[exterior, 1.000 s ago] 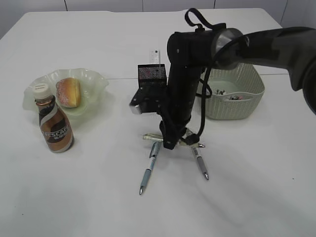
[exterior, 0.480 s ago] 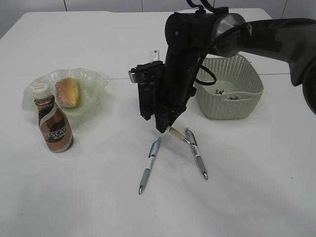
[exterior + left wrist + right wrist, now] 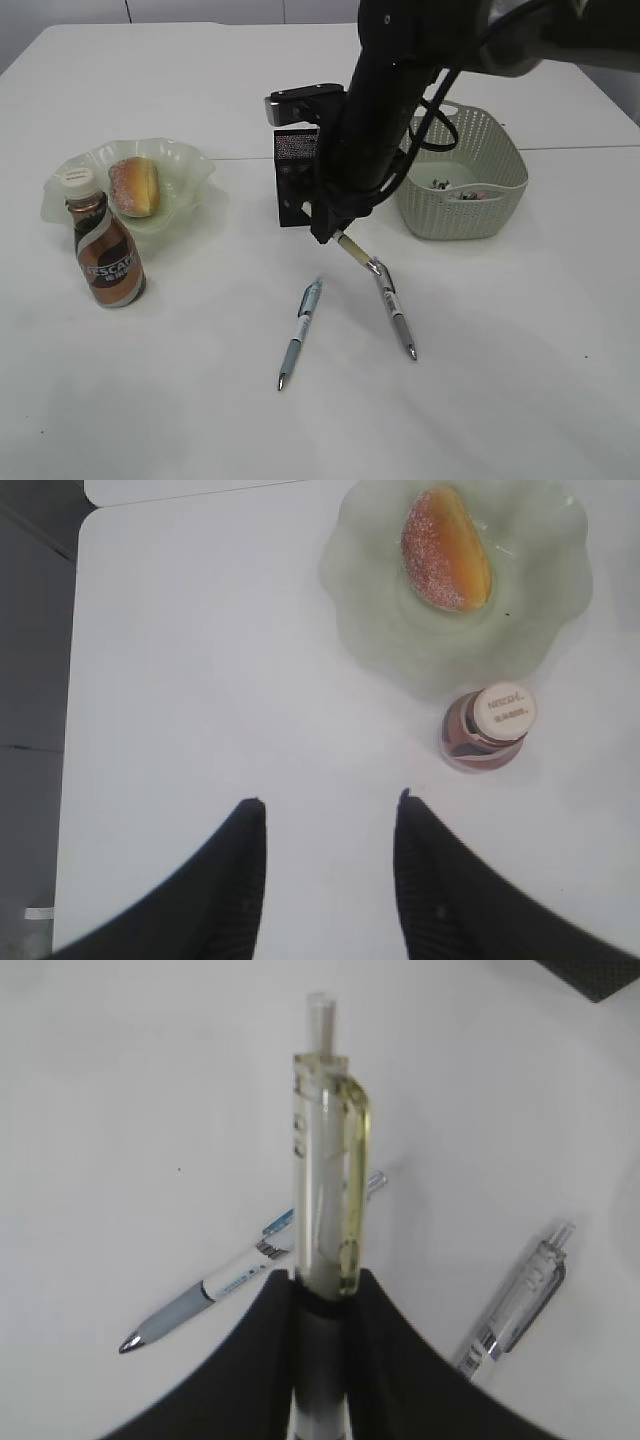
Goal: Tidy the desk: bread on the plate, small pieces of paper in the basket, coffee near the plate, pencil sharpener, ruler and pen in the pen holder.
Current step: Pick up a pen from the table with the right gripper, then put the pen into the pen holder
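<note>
Next, I let go of the clear pen, held in front of the pen holder, with my right gripper inside the black mesh pen holder point(image 3: 286, 150), on the side that faces the green plate.
My right gripper point(image 3: 322, 232) is shut on a clear pen with a yellow clip point(image 3: 325, 1160) and holds it above the table, in front of the black mesh pen holder point(image 3: 296, 150). The pen point(image 3: 352, 251) sticks out down and to the right. Two more pens lie on the table: a blue-grey one point(image 3: 301, 333) and a clear grey one point(image 3: 395, 310); both show in the right wrist view point(image 3: 230, 1285) point(image 3: 520, 1295). The bread point(image 3: 137, 186) lies on the green plate point(image 3: 190, 165), the coffee bottle point(image 3: 103, 250) stands beside it. My left gripper point(image 3: 330, 810) is open and empty above the table.
A pale green basket point(image 3: 462, 170) with small paper pieces stands right of the pen holder. The plate point(image 3: 540, 610), bread point(image 3: 447, 548) and bottle cap point(image 3: 503, 711) show in the left wrist view. The right arm hides part of the pen holder.
My right gripper has risen from the table with the yellow-clip pen and moved back toward the pen holder. The two other pens stay where they lay.
</note>
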